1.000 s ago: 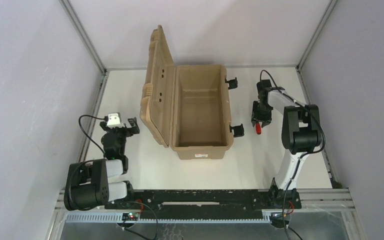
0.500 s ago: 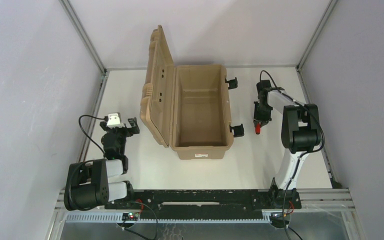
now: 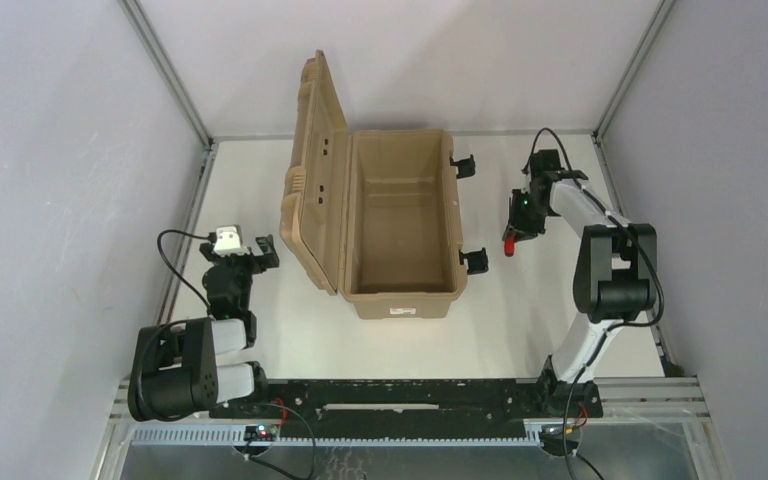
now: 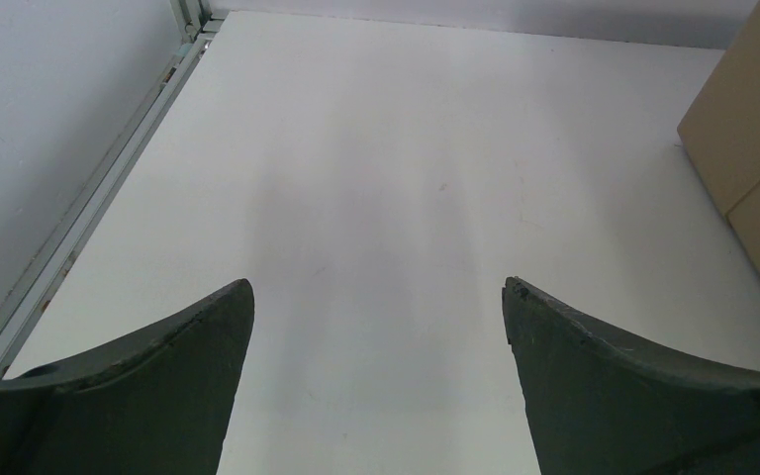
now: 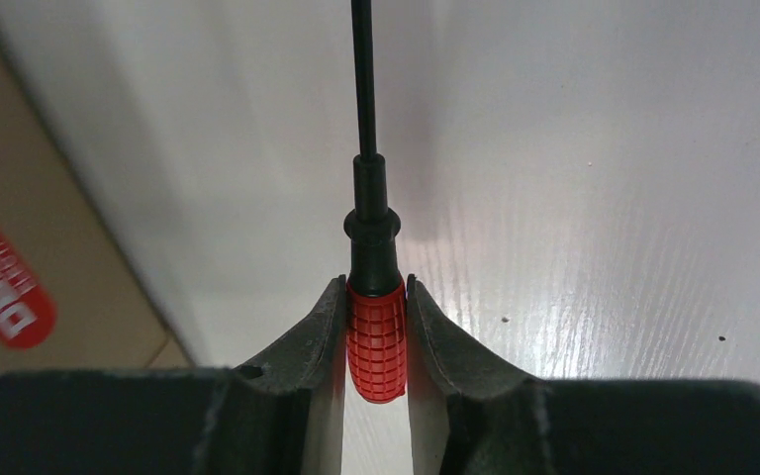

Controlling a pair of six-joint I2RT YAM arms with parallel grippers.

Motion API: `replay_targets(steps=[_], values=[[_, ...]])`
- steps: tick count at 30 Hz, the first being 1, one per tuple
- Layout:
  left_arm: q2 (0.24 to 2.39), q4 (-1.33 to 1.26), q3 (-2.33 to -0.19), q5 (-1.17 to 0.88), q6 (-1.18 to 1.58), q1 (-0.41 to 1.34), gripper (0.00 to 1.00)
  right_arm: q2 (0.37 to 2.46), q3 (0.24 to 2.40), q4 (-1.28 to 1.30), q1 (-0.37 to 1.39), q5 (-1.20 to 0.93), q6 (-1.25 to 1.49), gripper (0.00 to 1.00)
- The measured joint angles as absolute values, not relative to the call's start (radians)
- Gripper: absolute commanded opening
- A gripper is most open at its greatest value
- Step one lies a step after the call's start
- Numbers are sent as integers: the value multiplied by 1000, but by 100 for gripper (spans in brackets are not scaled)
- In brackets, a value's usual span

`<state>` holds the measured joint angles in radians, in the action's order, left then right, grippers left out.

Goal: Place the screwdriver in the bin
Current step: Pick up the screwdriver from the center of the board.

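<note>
Next, my right gripper releases the screwdriver, now held beside the bin, on the middle of the bin's tan bottom (image 3: 403, 226).
The screwdriver (image 5: 375, 336), with a short red ribbed handle and a thin dark shaft, is clamped by its handle between my right gripper's (image 5: 375, 287) fingers. In the top view its red handle (image 3: 508, 243) shows under the right gripper (image 3: 516, 222), just right of the bin. The bin (image 3: 400, 292) is a tan case standing open, its ribbed lid (image 3: 315, 170) raised on the left and two black latches (image 3: 476, 261) on its right side. My left gripper (image 4: 376, 297) is open and empty, low over the table left of the bin (image 3: 243, 255).
The bin's tan wall with a red label (image 5: 5, 272) lies close on the left in the right wrist view. A corner of the bin's lid (image 4: 752, 148) shows at the right in the left wrist view. Metal frame rails (image 3: 185, 220) edge the white table.
My right gripper has closed on the screwdriver's handle and shifted it slightly away and toward the bin; the right elbow swung right. The left arm has not moved.
</note>
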<state>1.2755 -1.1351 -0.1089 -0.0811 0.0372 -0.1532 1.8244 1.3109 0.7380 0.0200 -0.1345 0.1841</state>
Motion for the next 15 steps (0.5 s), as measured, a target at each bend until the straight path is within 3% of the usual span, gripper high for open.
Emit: replay_targets(steps=[15], values=[[1275,-1135,-109,-81,37,-153,100,1615,1364,757,-83,-429,210,0]])
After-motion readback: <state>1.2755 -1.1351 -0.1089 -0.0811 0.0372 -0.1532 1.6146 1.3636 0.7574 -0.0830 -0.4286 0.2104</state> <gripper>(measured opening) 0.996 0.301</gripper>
